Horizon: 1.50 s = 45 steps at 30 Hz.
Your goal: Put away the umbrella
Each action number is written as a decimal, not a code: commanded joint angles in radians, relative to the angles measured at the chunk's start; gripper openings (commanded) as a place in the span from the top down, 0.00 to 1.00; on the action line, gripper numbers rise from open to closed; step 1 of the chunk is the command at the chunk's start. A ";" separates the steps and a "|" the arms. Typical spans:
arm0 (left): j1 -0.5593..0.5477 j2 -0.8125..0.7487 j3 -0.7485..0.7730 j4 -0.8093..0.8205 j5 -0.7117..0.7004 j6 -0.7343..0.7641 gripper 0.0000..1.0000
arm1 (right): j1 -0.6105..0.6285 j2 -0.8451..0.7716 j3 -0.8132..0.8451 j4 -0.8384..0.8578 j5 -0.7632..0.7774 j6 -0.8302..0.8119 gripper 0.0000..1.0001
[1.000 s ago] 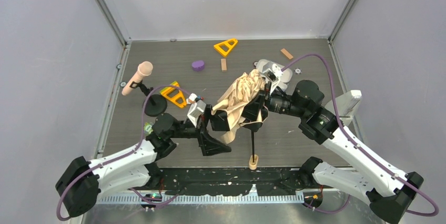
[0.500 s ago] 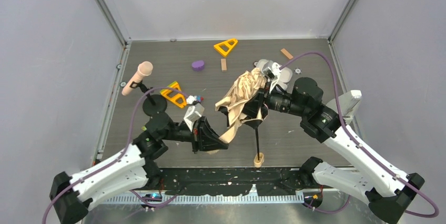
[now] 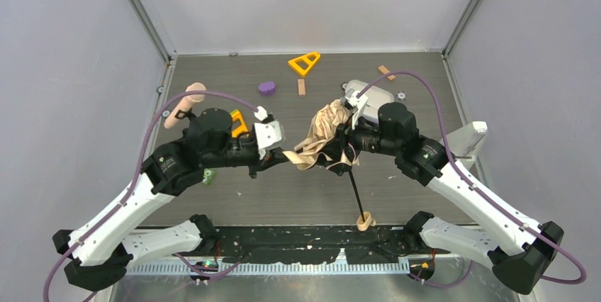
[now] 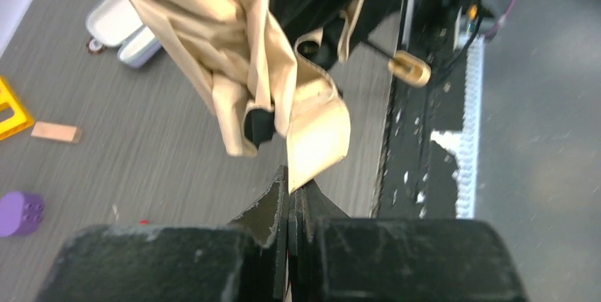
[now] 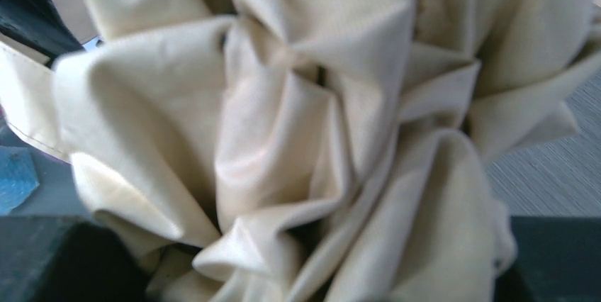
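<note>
Next, I let go with my left gripper and grip the bunched canopy (image 3: 327, 122), because it pinches only the loose flap of the umbrella's canopy while the canopy's bulk bunches at my right gripper.
The umbrella (image 3: 327, 128) is a crumpled beige canopy held above the table, its thin black shaft slanting down to the tan handle (image 3: 366, 222) near the front edge. My right gripper (image 3: 339, 147) is shut on the bunched canopy; in the right wrist view the umbrella (image 5: 298, 118) fabric fills the frame and hides the fingers. My left gripper (image 3: 287, 154) is shut on a loose beige flap at the canopy's left edge. In the left wrist view the left gripper (image 4: 290, 190) pinches the flap (image 4: 319, 135) below the hanging umbrella (image 4: 212, 40).
A pink-headed microphone (image 3: 186, 103) stands at the left, partly behind my left arm. An orange triangle (image 3: 238, 123), a yellow triangle (image 3: 304, 63), a purple block (image 3: 267, 88) and two wood blocks (image 3: 301, 87) lie behind. The lavender-grey case (image 3: 372, 94) sits behind my right wrist.
My left gripper has shut on the fabric flap, and its arm has risen and drawn back to the left. The umbrella handle has swung right along the front edge.
</note>
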<state>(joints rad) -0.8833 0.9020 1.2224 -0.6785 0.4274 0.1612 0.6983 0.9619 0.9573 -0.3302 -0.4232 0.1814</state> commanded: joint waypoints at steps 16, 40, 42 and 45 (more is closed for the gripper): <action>-0.037 -0.078 -0.271 0.196 -0.297 0.171 1.00 | -0.005 -0.050 0.137 -0.118 -0.287 0.004 0.94; 0.085 -0.585 -0.670 0.470 -0.084 -0.588 0.00 | 0.040 0.094 0.023 -0.226 -0.348 0.016 0.94; 0.089 -0.561 -0.645 0.549 -0.123 -0.698 0.00 | 0.070 0.110 0.024 -0.199 -0.332 0.016 0.94; 0.089 -0.466 -0.645 0.719 -0.142 -0.881 0.00 | 0.115 0.142 0.039 -0.182 -0.307 0.016 0.94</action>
<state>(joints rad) -0.8005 0.3382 0.5465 -0.2138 0.3199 -0.4347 0.7635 1.0882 0.9684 -0.5976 -0.7338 0.2077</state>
